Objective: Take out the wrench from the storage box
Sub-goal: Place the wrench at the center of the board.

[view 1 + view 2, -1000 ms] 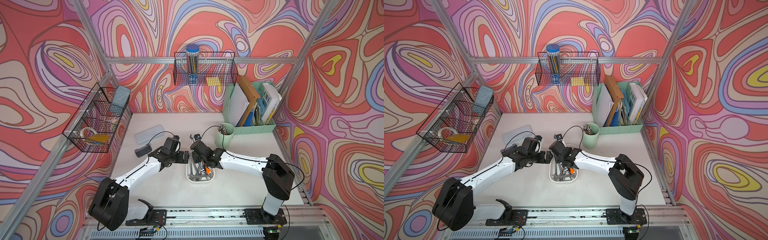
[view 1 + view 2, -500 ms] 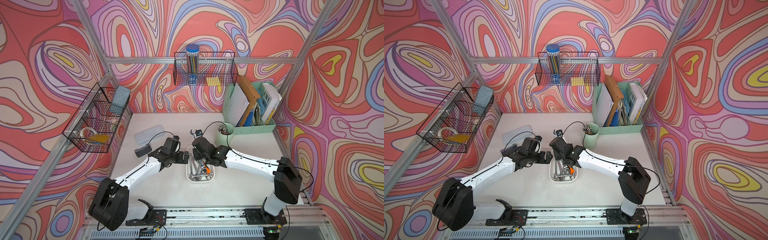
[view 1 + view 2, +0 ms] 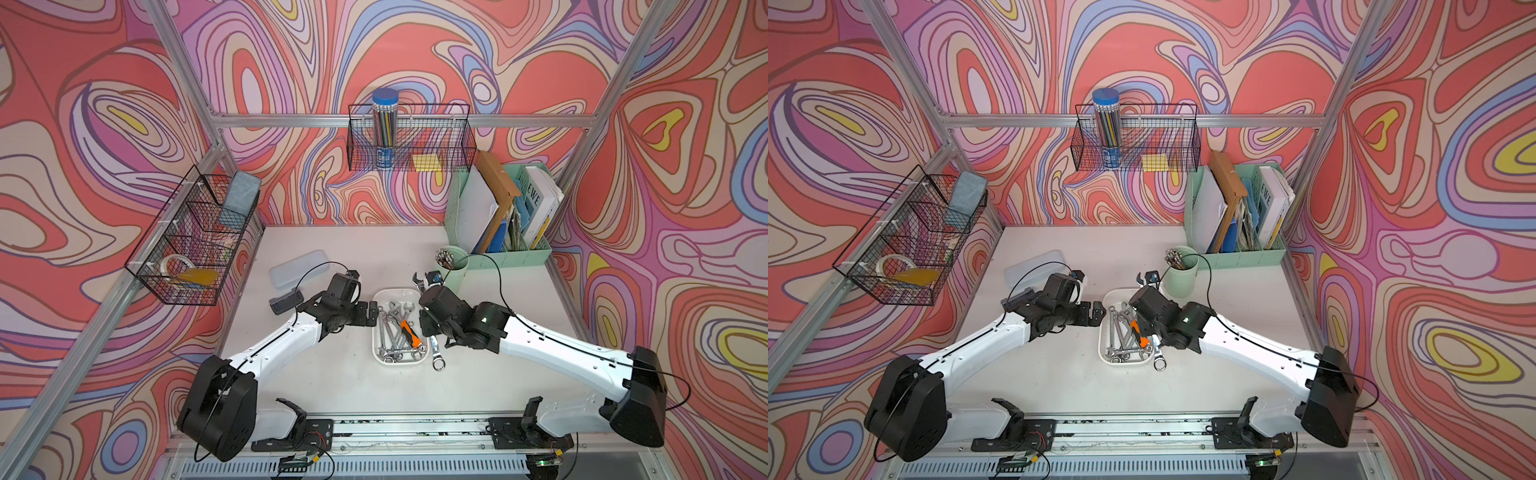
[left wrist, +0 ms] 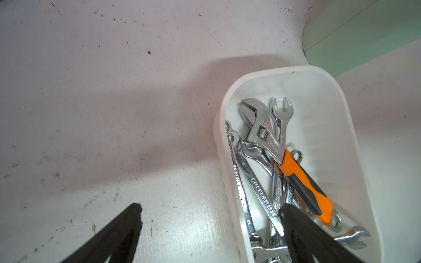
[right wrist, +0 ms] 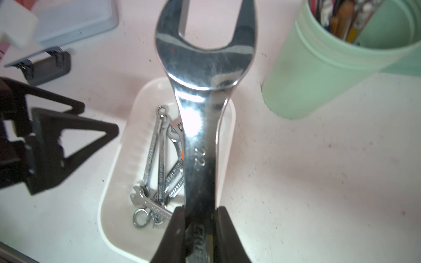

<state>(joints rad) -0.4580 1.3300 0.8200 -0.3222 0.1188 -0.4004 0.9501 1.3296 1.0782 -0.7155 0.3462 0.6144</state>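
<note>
The robot's right gripper should release the large chrome wrench on the bare table [image 3: 445, 348] [image 5: 241, 241] alongside the storage box, before the mint cup.
The storage box [image 3: 400, 362] is a shallow white tray at mid-table, also in the other views [image 3: 1108, 300] [image 4: 319, 68] [image 5: 107, 182]. My right gripper [image 5: 200, 211] is shut on the shaft of a large chrome wrench [image 5: 200, 127] marked 22. The wrench [image 3: 435, 353] [image 3: 1157, 352] hangs in the air along the box's right rim. Its open end points toward the back and its ring end sticks out past the near right corner. The wrist hides the right fingers in both top views. My left gripper [image 3: 376, 312] [image 4: 210, 208] is open and empty, straddling the box's left wall.
Several smaller wrenches and an orange-handled adjustable wrench [image 4: 303, 184] lie in the box. A mint cup [image 3: 453, 266] of tools stands just behind the right gripper, with a green file organizer [image 3: 498, 253] beyond it. A translucent case [image 3: 297, 268] and a small dark object [image 3: 284, 303] lie left.
The right arm has carried the wrench to the right, from over the middle of the box to its right rim. The left arm has stayed put.
</note>
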